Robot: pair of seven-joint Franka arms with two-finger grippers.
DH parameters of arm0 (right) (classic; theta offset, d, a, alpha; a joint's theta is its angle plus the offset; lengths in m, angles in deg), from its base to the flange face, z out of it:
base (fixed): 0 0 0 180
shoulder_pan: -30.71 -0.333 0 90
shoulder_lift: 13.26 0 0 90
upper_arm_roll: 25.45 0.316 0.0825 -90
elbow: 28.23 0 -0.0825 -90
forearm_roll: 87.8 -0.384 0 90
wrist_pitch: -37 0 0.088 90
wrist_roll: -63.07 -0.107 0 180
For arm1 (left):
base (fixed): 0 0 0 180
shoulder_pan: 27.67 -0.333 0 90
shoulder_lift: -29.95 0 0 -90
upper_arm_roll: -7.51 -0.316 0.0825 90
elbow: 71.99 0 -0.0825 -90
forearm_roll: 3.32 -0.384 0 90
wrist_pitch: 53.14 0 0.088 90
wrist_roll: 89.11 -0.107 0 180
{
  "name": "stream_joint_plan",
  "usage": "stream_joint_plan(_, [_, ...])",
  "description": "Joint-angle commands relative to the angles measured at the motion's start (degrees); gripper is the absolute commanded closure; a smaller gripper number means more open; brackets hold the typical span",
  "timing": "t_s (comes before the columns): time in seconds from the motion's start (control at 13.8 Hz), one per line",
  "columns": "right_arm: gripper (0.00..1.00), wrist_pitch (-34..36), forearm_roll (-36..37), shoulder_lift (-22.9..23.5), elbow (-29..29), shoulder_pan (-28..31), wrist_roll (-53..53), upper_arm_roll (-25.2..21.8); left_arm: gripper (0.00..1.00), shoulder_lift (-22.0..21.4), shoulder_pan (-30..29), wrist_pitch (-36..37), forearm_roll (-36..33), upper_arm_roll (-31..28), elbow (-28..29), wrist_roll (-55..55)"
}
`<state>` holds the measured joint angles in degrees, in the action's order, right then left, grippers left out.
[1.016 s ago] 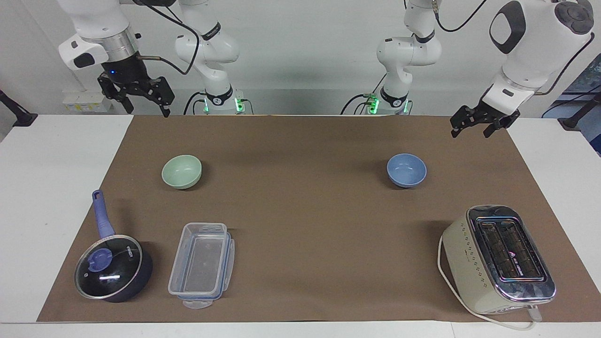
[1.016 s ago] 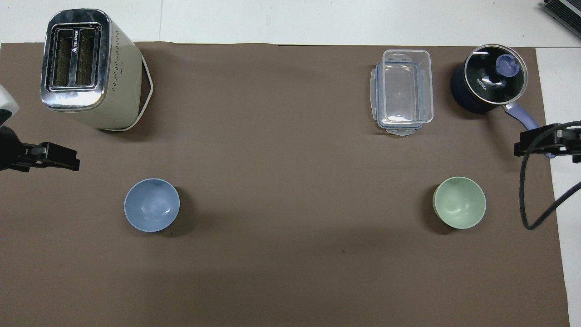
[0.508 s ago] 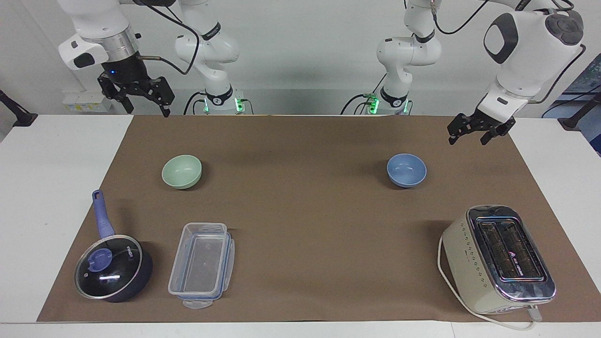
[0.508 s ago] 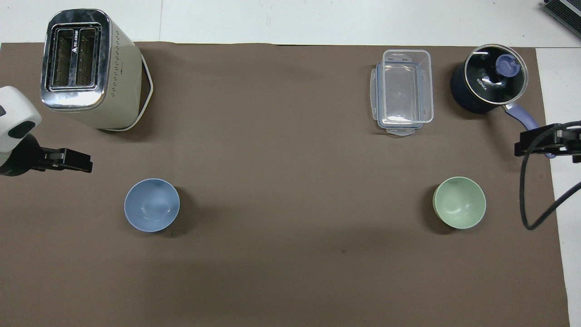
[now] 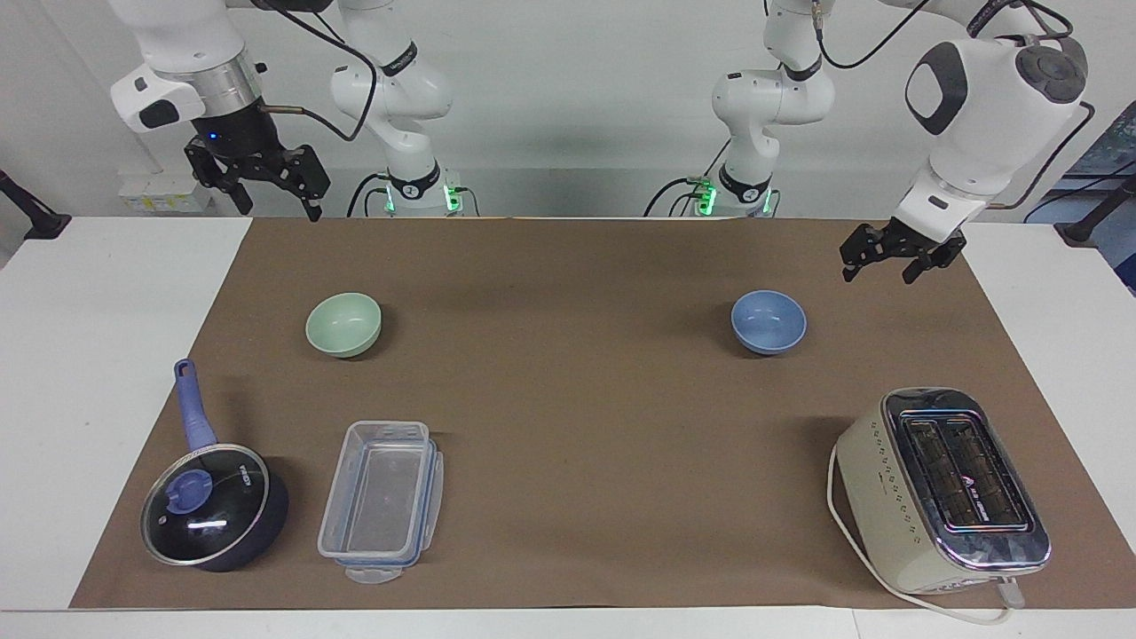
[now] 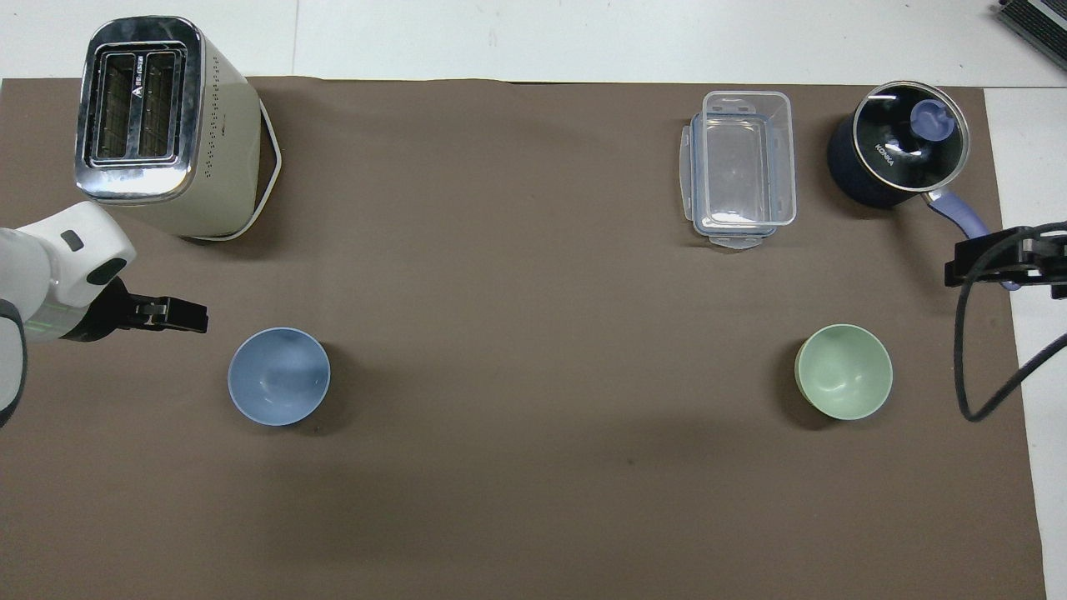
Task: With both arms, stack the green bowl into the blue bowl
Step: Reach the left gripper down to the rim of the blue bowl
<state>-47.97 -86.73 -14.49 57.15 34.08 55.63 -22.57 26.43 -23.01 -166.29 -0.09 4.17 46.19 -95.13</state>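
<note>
I move my left gripper to the blue bowl's rim (image 6: 231, 368) next and close it there, on the side farthest from the green bowl.
The pale green bowl (image 5: 343, 324) stands upright on the brown mat toward the right arm's end; it also shows in the overhead view (image 6: 844, 371). The blue bowl (image 5: 769, 321) stands upright toward the left arm's end, also in the overhead view (image 6: 279, 376). Both bowls are empty. My left gripper (image 5: 876, 273) is open and empty, raised over the mat beside the blue bowl, apart from it; the overhead view shows it too (image 6: 187, 314). My right gripper (image 5: 278, 211) is open and empty, and waits high over the mat's corner, well clear of the green bowl (image 6: 959, 268).
A cream toaster (image 5: 945, 488) stands farther from the robots than the blue bowl. A clear plastic container (image 5: 382, 501) and a dark lidded pan with a blue handle (image 5: 213, 506) stand farther out than the green bowl. White table (image 5: 106, 311) borders the mat.
My left gripper has moved lower and toward the blue bowl, away from the table's end. The right arm and both bowls have not moved.
</note>
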Motion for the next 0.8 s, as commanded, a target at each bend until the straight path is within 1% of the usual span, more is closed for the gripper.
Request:
stream_joint_plan(0.0, [0.0, 0.0, -1.1, -0.7, 0.6, 0.6, 0.0, 0.2, 0.0, -1.8, -0.2, -6.6, 3.0, 0.3, 6.4, -1.1])
stream_joint_plan(0.22, [0.0, 0.0, -1.1, -0.7, 0.6, 0.6, 0.0, 0.2, 0.0, -0.5, 0.8, -16.1, 3.9, 0.3, 13.7, -1.1])
stream_joint_plan(0.29, [0.0, 0.0, -1.1, -0.7, 0.6, 0.6, 0.0, 0.2, 0.0, -0.3, 1.0, -18.3, 4.4, 0.3, 15.2, -1.0])
stream_joint_plan(0.44, [0.0, 0.0, -1.1, -0.7, 0.7, 0.7, 0.0, 0.2, 0.0, 1.7, 2.3, -21.5, 6.3, 0.3, 17.1, -1.1])
stream_joint_plan(0.51, [0.0, 0.0, -1.1, -0.7, 0.6, 0.6, 0.0, 0.2, 0.0, 3.1, 2.5, -24.5, 6.5, 0.3, 18.3, -1.0])
stream_joint_plan(0.58, [0.0, 0.0, -1.1, -0.7, 0.6, 0.6, 0.0, 0.2, 0.24, 3.8, 3.3, -27.4, 6.8, 0.4, 20.0, -0.8])
stream_joint_plan(0.65, [0.0, 0.0, -1.1, -0.7, 0.6, 0.6, 0.0, 0.2, 0.76, 4.1, 3.9, -28.5, 7.2, 0.3, 20.9, -0.7])
stream_joint_plan(0.73, [0.0, 0.0, -1.1, -0.7, 0.6, 0.7, 0.0, 0.2, 1.0, 4.1, 3.3, -28.1, 7.3, 0.4, 20.6, -0.7])
